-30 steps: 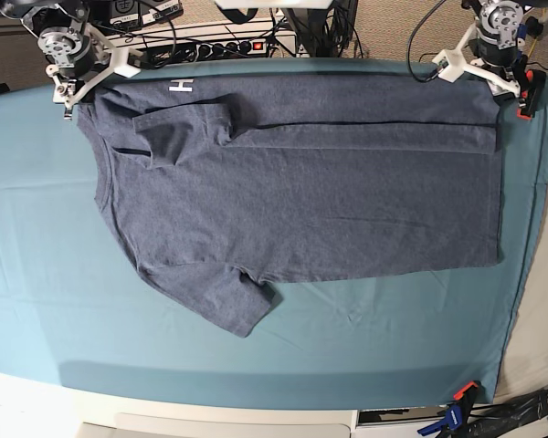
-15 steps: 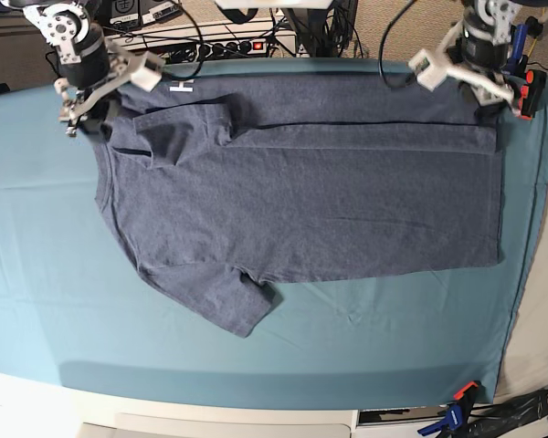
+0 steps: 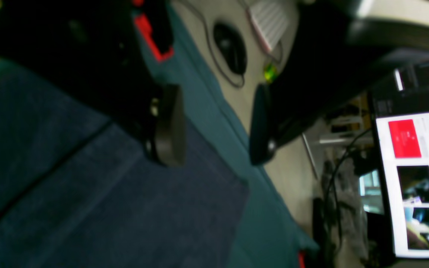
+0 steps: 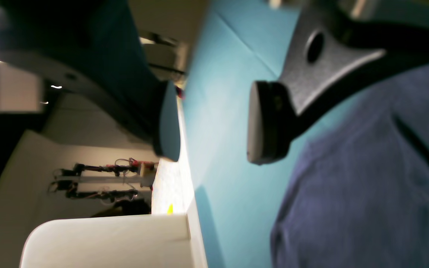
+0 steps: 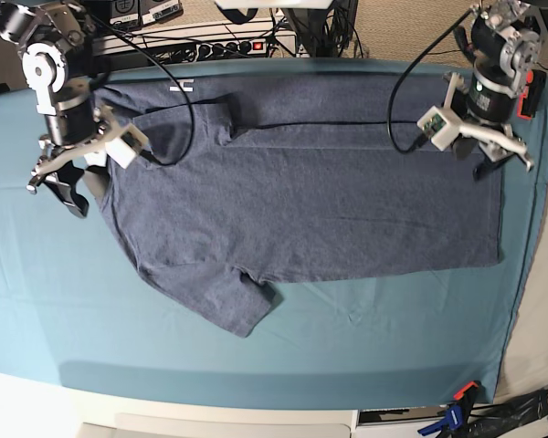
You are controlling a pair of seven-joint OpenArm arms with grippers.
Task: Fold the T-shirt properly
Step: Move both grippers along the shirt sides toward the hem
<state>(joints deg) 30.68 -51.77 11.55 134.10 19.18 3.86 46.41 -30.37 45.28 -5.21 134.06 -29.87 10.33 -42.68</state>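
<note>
Next, I move my left gripper to the far corner of the T-shirt's hem [image 5: 493,258] [image 3: 240,188], across from the folded near part of the T-shirt, and close it there.
The blue-grey T-shirt [image 5: 301,201] lies spread on the teal table cloth [image 5: 256,347], collar end to the right, its near strip folded over the body and one sleeve [image 5: 228,306] sticking out at the far side. A trace of white lettering [image 5: 181,87] shows at the near right edge. My right gripper [image 5: 62,187] hangs open just off the shirt's collar end; in the right wrist view the right gripper [image 4: 216,123] holds nothing, with the shirt [image 4: 367,186] beside it. My left gripper [image 5: 504,162] stands open over the hem corner, and the left gripper [image 3: 214,126] is empty above the shirt [image 3: 125,204].
Cables and a power strip [image 5: 228,46] run along the near table edge. A red clamp [image 5: 530,96] sits at the near left corner, a blue and orange clamp [image 5: 457,406] at the far left. A lit monitor [image 3: 415,178] and a mouse [image 3: 231,48] lie beyond the table's left side.
Both arms have swung from the near table edge outward, along the shirt's two ends. Their jaws stay open. The shirt lies as before.
</note>
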